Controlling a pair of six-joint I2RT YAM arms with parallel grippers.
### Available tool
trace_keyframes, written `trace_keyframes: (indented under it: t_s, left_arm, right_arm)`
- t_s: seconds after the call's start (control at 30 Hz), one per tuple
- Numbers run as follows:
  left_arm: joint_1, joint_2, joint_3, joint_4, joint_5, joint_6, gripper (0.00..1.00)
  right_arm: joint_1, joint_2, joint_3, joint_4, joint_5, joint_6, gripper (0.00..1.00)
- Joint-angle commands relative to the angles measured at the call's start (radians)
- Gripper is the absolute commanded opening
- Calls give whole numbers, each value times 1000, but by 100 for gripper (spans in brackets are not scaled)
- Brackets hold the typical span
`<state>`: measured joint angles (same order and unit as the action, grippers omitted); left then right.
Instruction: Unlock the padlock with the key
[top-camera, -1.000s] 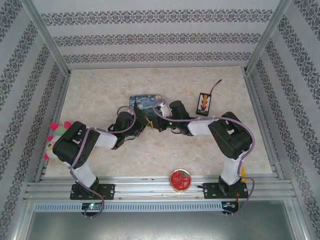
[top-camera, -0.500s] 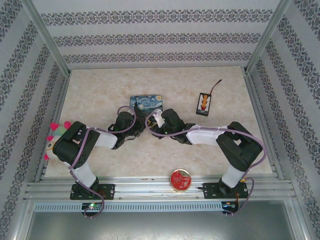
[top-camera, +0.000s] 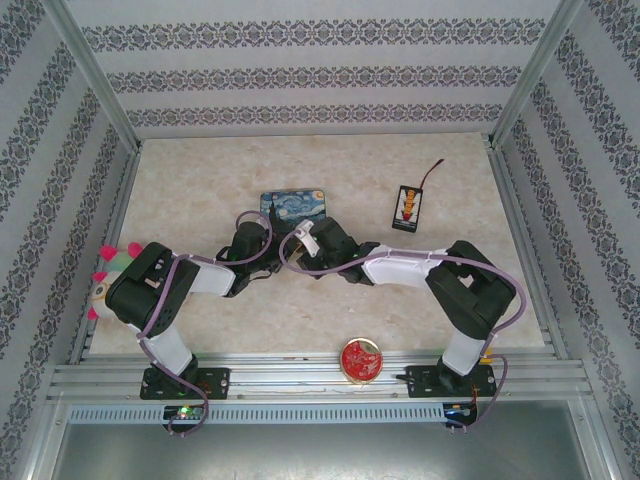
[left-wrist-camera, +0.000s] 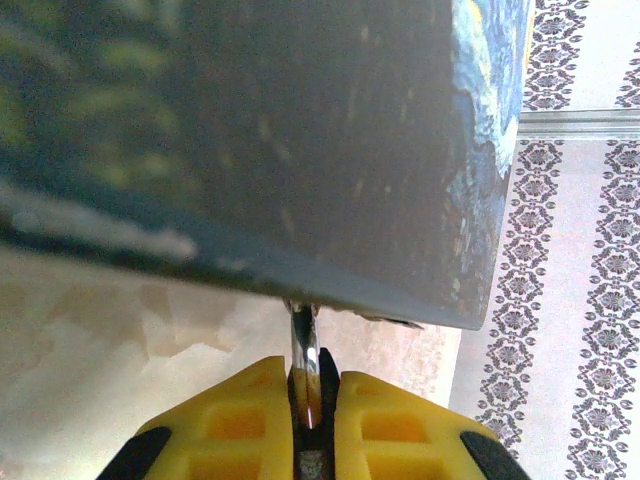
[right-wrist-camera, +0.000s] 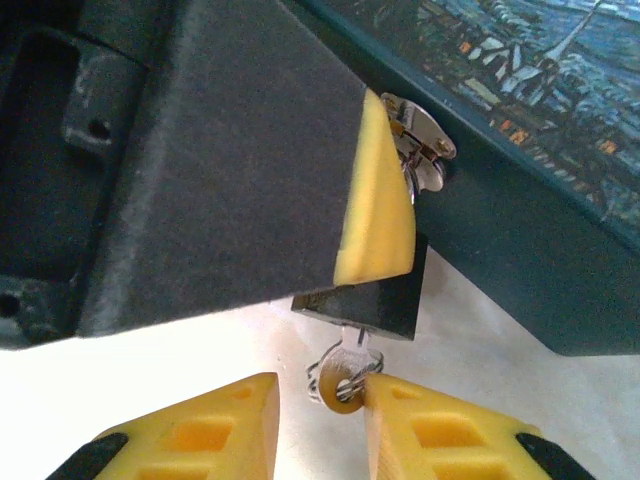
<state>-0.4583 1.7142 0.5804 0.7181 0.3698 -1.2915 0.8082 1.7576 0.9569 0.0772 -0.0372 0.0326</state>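
The key head sits too shallow, against one finger of the robot's right gripper, so that open gripper should grip the key and its ring (right-wrist-camera: 352, 384) deeper, then turn the key.
The tiny dark padlock (right-wrist-camera: 372, 306) hangs from the silvery hasp (right-wrist-camera: 420, 140) on the front of the blue starry-night tin (top-camera: 292, 203). My left gripper (left-wrist-camera: 305, 385) is shut on it, a silvery strip of the lock (left-wrist-camera: 303, 340) showing between its yellow pads just under the tin (left-wrist-camera: 300, 150). In the right wrist view one left pad (right-wrist-camera: 375, 200) covers most of the lock's body. The key (right-wrist-camera: 345, 378) sticks out of the padlock's underside with a thin ring through its head. My right gripper (right-wrist-camera: 320, 390) is open around the key head, its right pad touching it.
A black device with a wire (top-camera: 408, 205) lies right of the tin. A red round lid (top-camera: 361, 358) sits at the table's near edge between the arm bases. A pink-spiked plush toy (top-camera: 105, 275) rests at the left edge. Metal frame rails and patterned walls surround the table.
My right arm has turned its gripper and shifted it a little, close to the left gripper at the tin's front. The left arm has stayed put.
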Motion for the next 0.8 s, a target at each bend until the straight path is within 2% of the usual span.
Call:
trace_keyframes:
  t_s: [0.0, 0.57, 0.63, 0.77]
  left_arm:
    - [-10, 10, 27, 14, 40, -25, 0]
    - [-10, 10, 27, 20, 52, -28, 0]
    - [-11, 10, 26, 20, 54, -28, 0]
    - [-10, 9, 28, 16, 65, -25, 0]
  right_arm:
    - [11, 33, 39, -23, 24, -32, 28]
    - [22, 84, 67, -52, 66, -55, 28]
    - [22, 89, 71, -48, 70, -56, 23]
    - [17, 94, 79, -42, 63, -65, 8]
